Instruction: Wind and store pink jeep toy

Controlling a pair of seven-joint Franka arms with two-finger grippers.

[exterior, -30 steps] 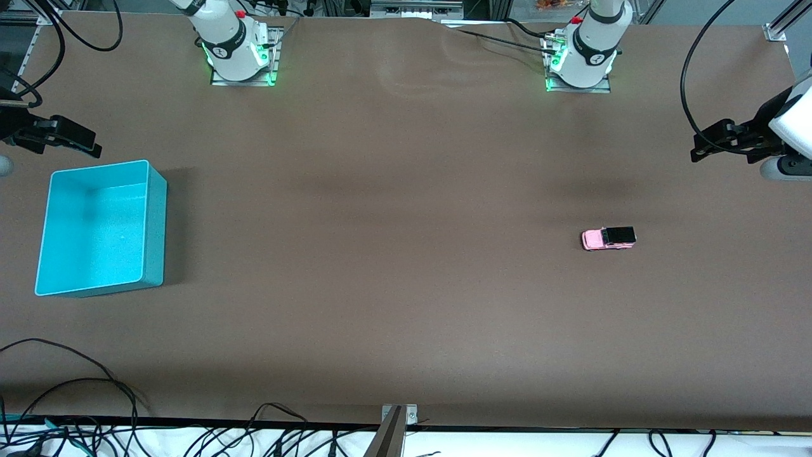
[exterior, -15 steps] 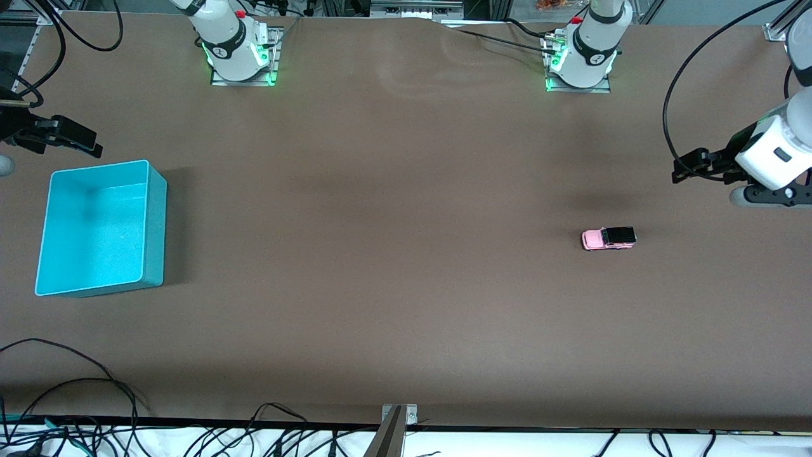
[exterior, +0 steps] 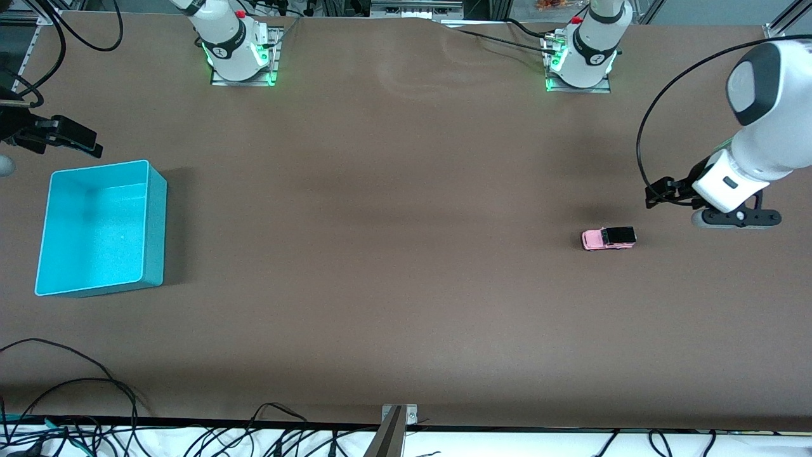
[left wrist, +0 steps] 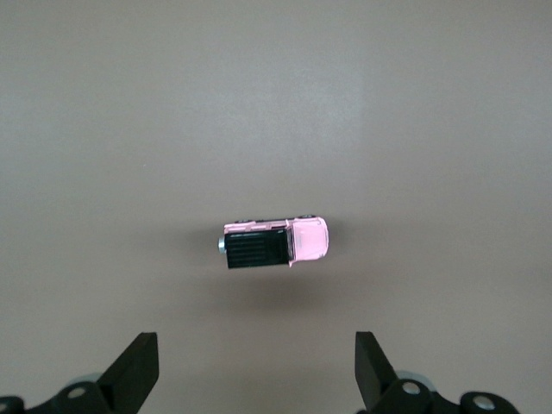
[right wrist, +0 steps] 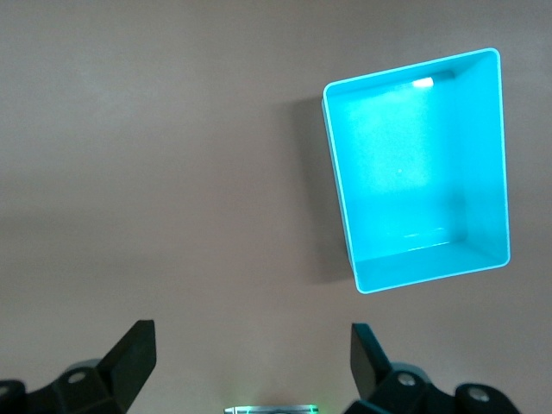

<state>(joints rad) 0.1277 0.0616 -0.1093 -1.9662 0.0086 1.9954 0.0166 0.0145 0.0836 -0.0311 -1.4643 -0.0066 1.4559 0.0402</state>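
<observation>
I should close my left gripper on both sides of the black rear (exterior: 615,237) (left wrist: 269,247) of the pink jeep toy, just behind its windshield.
The pink jeep toy (exterior: 608,238) stands on its wheels on the brown table toward the left arm's end. It has a pink front and a black rear. In the left wrist view the jeep (left wrist: 276,244) lies ahead of the fingers, apart from them. My left gripper (exterior: 656,192) hangs open and empty over the table beside the jeep, toward the left arm's end. My right gripper (exterior: 79,139) waits open and empty above the table beside the turquoise bin (exterior: 95,166). The bin is empty in the right wrist view (right wrist: 341,181).
The two arm bases (exterior: 238,57) (exterior: 580,63) stand along the table's edge farthest from the front camera. Loose black cables (exterior: 76,406) lie along the edge nearest to it. A metal bracket (exterior: 396,422) sits at the middle of that edge.
My left arm has swung in from the table's end toward the jeep and come lower. The jeep, the bin and the right arm have not moved.
</observation>
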